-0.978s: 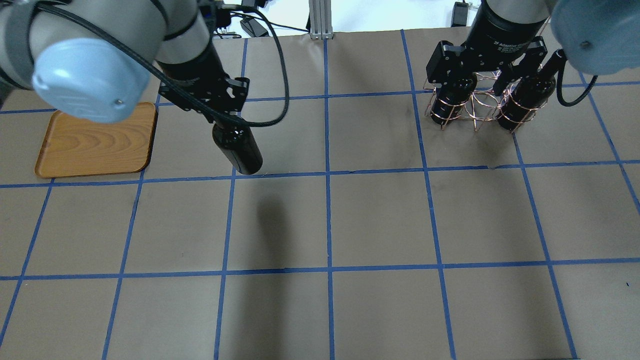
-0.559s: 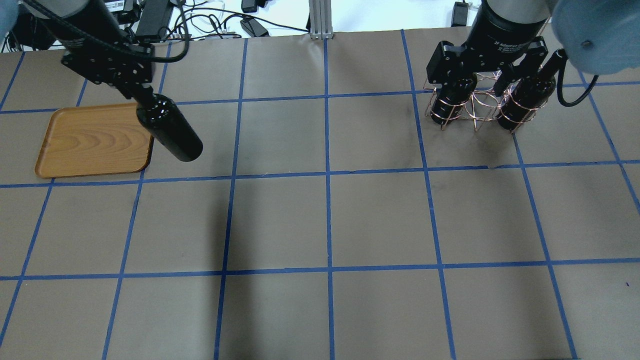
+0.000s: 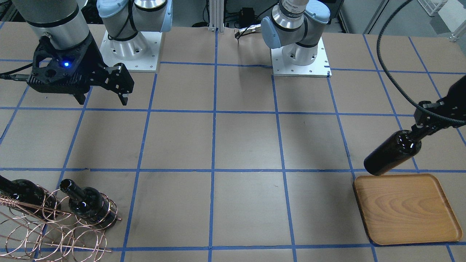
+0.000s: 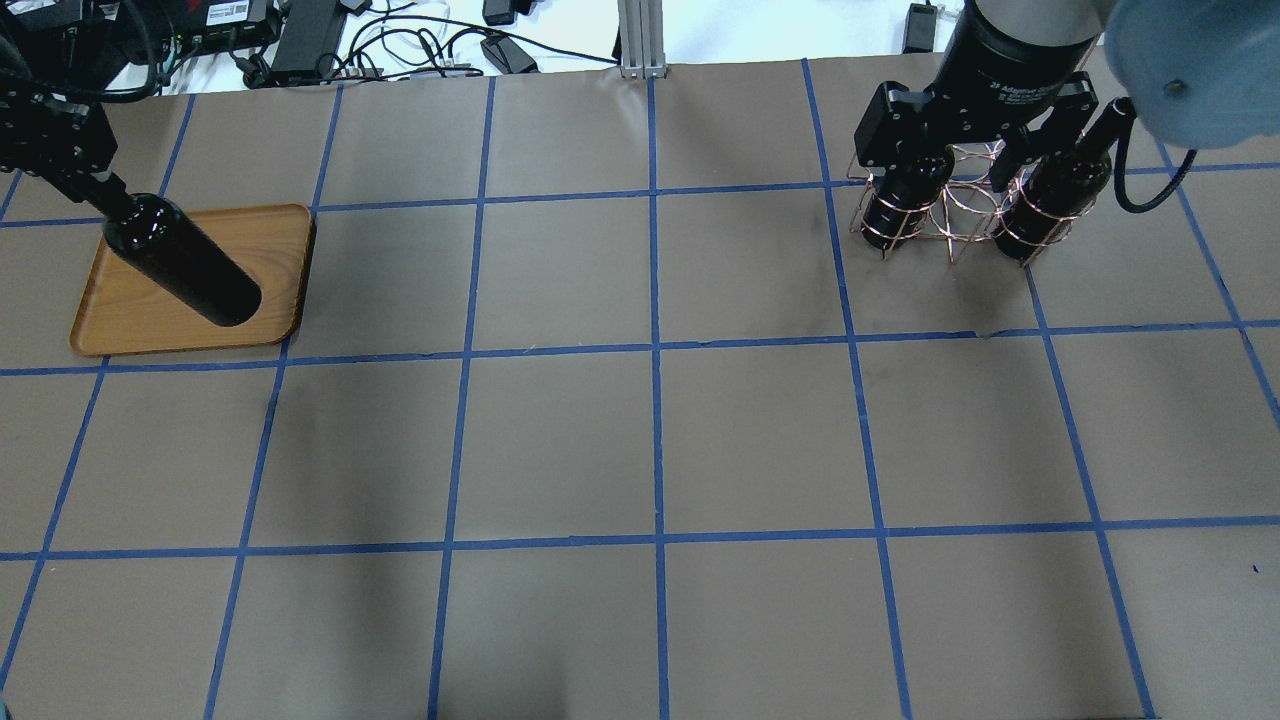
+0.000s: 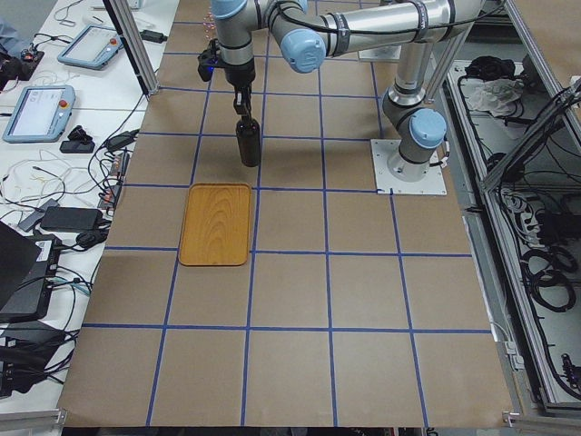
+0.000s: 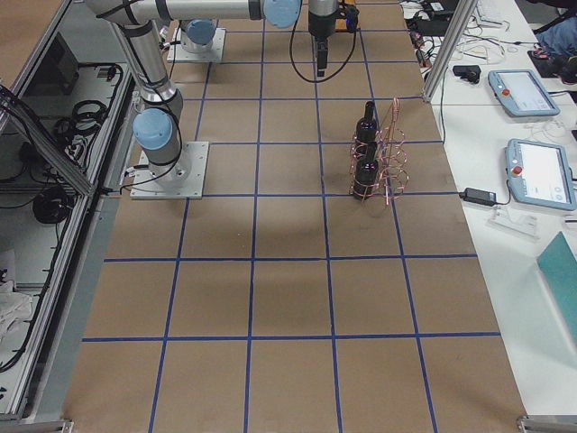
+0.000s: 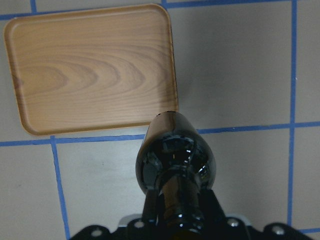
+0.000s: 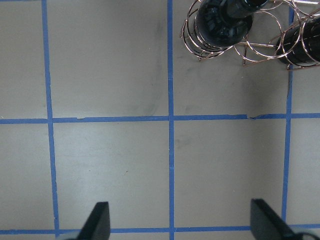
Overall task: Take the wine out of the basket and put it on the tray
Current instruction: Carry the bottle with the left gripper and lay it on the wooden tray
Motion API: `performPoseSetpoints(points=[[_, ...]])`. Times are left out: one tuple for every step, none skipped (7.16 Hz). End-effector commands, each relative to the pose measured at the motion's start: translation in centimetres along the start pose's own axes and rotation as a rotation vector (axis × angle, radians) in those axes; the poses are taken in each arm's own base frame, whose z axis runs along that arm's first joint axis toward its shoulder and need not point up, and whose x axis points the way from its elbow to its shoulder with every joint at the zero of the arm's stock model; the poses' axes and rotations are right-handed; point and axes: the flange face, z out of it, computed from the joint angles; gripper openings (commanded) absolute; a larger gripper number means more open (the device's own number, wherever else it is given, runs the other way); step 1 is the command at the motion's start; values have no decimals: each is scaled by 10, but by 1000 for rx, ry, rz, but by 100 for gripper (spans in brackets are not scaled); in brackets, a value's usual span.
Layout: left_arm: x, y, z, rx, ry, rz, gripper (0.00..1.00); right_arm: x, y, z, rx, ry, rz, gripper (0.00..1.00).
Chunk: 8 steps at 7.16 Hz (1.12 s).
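Note:
Next, my left gripper sets the black wine bottle down on the wooden tray's half (image 3: 390, 203) (image 7: 124, 73) facing the copper wire basket.
My left gripper (image 4: 100, 190) is shut on the neck of a glossy black wine bottle (image 4: 185, 272) and holds it upright in the air. In the left wrist view the bottle (image 7: 175, 160) hangs by the near right corner of the light-brown wooden tray (image 7: 90, 70). In the front view the bottle (image 3: 393, 153) is at the tray's (image 3: 404, 211) robot-side edge. My right gripper (image 3: 102, 100) is open and empty, above the table near the copper wire basket (image 4: 950, 215). Two more bottles (image 3: 89, 205) (image 3: 25, 194) stand in the basket (image 3: 54, 233).
The table is brown paper with a blue tape grid. The arm bases (image 3: 300, 54) are bolted at the robot's side. Cables and boxes (image 4: 300, 40) lie beyond the table's far edge. Tablets (image 5: 45, 109) rest on side benches.
My left arm has carried the bottle to the left, from the left-middle of the table to the tray. The right arm and the basket have not moved.

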Motion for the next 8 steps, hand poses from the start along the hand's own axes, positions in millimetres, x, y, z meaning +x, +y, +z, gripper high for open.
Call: performPoseSetpoints(points=[[-44, -32, 27, 18, -3, -13, 0, -1, -1, 0, 4, -4, 6, 100], [-55, -50, 47, 35, -18, -15, 0, 0, 0, -1, 4, 0, 6, 100], [-59, -57, 60, 28, -14, -15, 0, -1, 0, -1, 4, -2, 5, 100], [-60, -60, 66, 24, -10, -13, 0, -1, -1, 0, 5, -2, 5, 100], [-61, -62, 73, 17, -2, -15, 0, -1, -1, 0, 4, 0, 5, 100], [-62, -63, 78, 10, 2, -15, 0, -1, -1, 0, 5, 0, 5, 100], [-62, -63, 78, 10, 2, -15, 0, -1, -1, 0, 4, 0, 5, 100], [-62, -63, 78, 9, 0, -15, 0, -1, -1, 0, 4, 0, 5, 100]])
